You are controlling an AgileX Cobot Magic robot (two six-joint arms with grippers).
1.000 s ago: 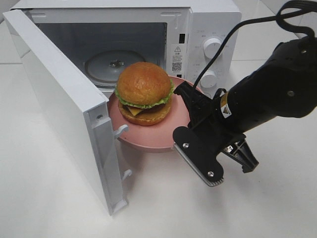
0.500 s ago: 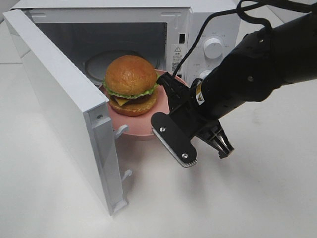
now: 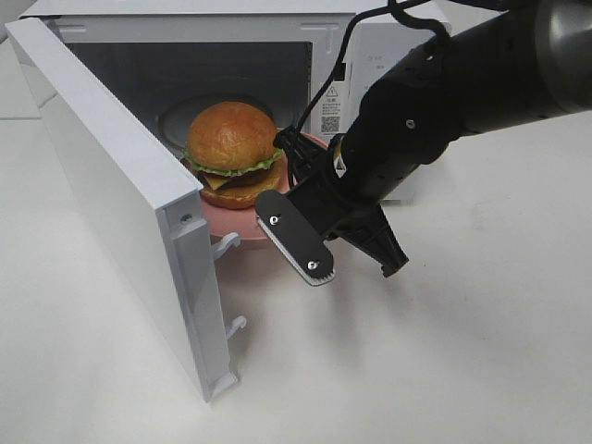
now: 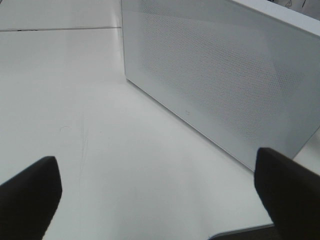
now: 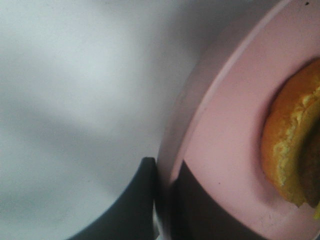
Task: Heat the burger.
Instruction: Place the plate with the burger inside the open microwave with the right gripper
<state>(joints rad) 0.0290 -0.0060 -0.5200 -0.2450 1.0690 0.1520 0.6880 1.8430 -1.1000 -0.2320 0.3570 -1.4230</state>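
Observation:
The pink plate with the burger will sit on the glass turntable inside the microwave (image 3: 205,124) once my right gripper releases it.
The burger (image 3: 231,153), with a golden-brown bun, green lettuce and a dark patty, sits on a pink plate (image 3: 236,225) held at the mouth of the open microwave (image 3: 185,11). My right gripper (image 3: 292,153) is shut on the plate's right rim. The right wrist view shows its dark fingers pinching the plate (image 5: 225,150) rim at the gripper (image 5: 167,195), with the burger (image 5: 295,145) at the picture's edge. My left gripper (image 4: 160,200) stands open and holds nothing. It faces the outside of the microwave door (image 4: 225,85) and does not show in the high view.
The microwave door (image 3: 102,185) swings wide to the left, its latch hooks sticking out near the plate. A glass turntable (image 3: 176,116) lies inside the cavity behind the burger. White tabletop (image 3: 444,370) spreads in front and to the right.
My right arm has carried the plate and burger left and back, from in front of the microwave to its opening. The grip on the rim is unchanged.

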